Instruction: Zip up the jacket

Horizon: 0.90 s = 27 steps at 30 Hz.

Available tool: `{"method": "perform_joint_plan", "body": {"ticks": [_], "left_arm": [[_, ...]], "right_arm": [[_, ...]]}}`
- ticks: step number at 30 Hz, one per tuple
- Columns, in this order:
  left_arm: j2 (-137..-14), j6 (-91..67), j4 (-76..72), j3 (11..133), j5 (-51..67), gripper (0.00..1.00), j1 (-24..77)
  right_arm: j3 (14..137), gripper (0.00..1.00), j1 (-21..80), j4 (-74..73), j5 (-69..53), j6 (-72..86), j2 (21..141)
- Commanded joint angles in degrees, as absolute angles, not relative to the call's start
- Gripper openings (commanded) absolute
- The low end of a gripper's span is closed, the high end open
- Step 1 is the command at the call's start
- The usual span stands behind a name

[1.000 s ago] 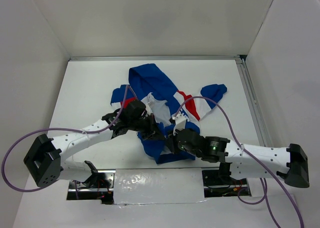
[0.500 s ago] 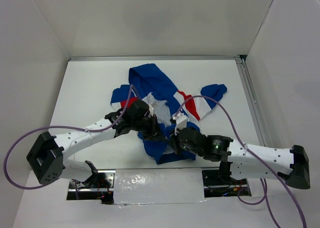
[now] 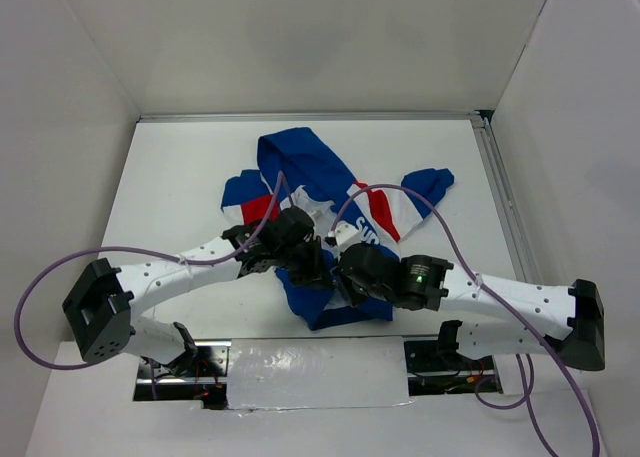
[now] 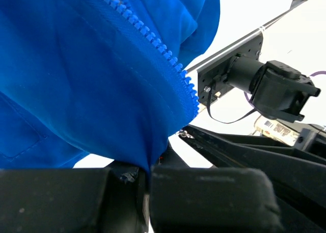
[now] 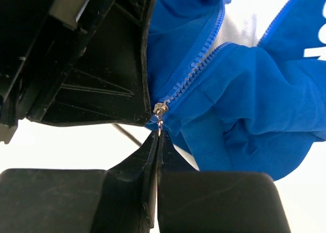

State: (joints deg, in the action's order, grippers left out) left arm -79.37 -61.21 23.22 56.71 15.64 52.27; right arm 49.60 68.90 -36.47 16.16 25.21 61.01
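Observation:
My left gripper pinches bunched blue hem, bending zipper teeth; it should open, then take the hem at the zipper's bottom end (image 4: 195,110).
The blue jacket (image 3: 300,162) with red and white panels lies crumpled mid-table, its hem lifted between my two grippers. My left gripper (image 3: 312,267) is shut on the blue hem fabric (image 4: 102,90) right below the zipper teeth (image 4: 168,65). My right gripper (image 3: 345,275) is shut on the small metal zipper pull (image 5: 159,110) at the bottom of the zipper (image 5: 196,65). In the right wrist view the left gripper's black body (image 5: 91,54) sits right beside the pull. The two grippers almost touch.
White walls enclose the table (image 3: 180,167) on three sides. A metal rail (image 3: 505,207) runs along the right edge. Purple cables (image 3: 440,227) loop over both arms. The arm mounts and a taped plate (image 3: 310,372) lie at the near edge.
Both grippers have moved slightly, the left one downward and the right one sideways at the same height. The right arm's wrist has swung left and closer to the left gripper.

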Motion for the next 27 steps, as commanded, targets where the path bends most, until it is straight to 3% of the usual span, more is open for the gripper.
{"method": "perform_joint_plan", "body": {"ticks": [1,10,14,21,23,27], "left_arm": [[-79.19,-58.98,26.10,58.80,12.57,0.00,52.91],[-79.45,-55.90,27.68,59.06,14.32,0.00,55.72],[-80.16,-55.90,29.00,58.01,17.83,0.00,56.34],[-80.60,-57.56,30.58,54.50,20.04,0.00,57.74],[-80.42,-57.74,30.50,53.27,20.30,0.00,58.18],[-80.51,-57.13,31.99,55.36,17.15,0.00,58.36]], "right_arm": [[53.44,0.00,67.50,-38.50,11.88,23.21,60.47],[50.54,0.00,67.94,-31.22,26.00,30.67,58.45],[51.94,0.00,67.94,-33.13,37.68,34.89,58.62],[52.82,0.00,65.83,-34.55,42.88,38.15,58.62],[52.56,0.00,65.48,-33.32,41.85,35.44,58.62],[52.29,0.00,66.09,-31.37,25.45,29.70,57.83]]}}
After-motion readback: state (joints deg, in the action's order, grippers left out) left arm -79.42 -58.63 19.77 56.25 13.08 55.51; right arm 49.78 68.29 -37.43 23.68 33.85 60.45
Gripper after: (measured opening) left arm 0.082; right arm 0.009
